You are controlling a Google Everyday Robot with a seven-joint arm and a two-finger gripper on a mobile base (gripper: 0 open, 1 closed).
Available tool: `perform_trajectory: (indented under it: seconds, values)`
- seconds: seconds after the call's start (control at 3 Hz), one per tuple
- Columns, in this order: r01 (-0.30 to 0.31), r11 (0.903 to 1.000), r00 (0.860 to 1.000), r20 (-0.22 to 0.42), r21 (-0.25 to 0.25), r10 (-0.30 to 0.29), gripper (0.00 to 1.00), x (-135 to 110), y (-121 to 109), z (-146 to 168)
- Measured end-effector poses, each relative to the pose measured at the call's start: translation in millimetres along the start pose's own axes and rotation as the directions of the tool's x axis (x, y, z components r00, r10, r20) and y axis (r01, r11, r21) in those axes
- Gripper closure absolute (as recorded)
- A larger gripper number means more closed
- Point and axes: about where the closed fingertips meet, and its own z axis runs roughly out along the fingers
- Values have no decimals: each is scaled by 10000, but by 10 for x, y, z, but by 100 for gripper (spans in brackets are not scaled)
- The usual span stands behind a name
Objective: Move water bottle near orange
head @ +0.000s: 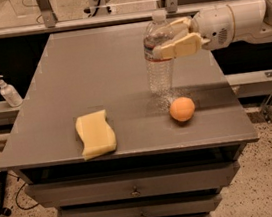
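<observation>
Next, my gripper lets go of the water bottle on the grey table (172, 106) behind the orange.
The water bottle (160, 74) is clear ribbed plastic with a white cap. It stands upright at the table's right middle, its base at or just above the surface. My gripper (163, 40) reaches in from the right and is shut on the bottle's upper part, at the label band, with one cream finger (180, 48) in front and the other behind. The orange (182, 109) lies on the table just in front and slightly right of the bottle's base, a short gap away.
A pale yellow wavy sponge (95, 134) lies near the front left of the grey table (96, 75). A white pump bottle (8, 92) stands on a ledge off the left side. The table's right edge is close to the orange. Drawers are below.
</observation>
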Motion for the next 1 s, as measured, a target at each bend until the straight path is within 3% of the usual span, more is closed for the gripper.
perform_trajectory:
  seconds: [0.67, 1.0]
  values:
    - [369, 9970, 9990, -243, -685, -387, 100, 212, 164, -228]
    - [355, 9962, 9992, -152, -793, -368, 100, 286, 237, -276]
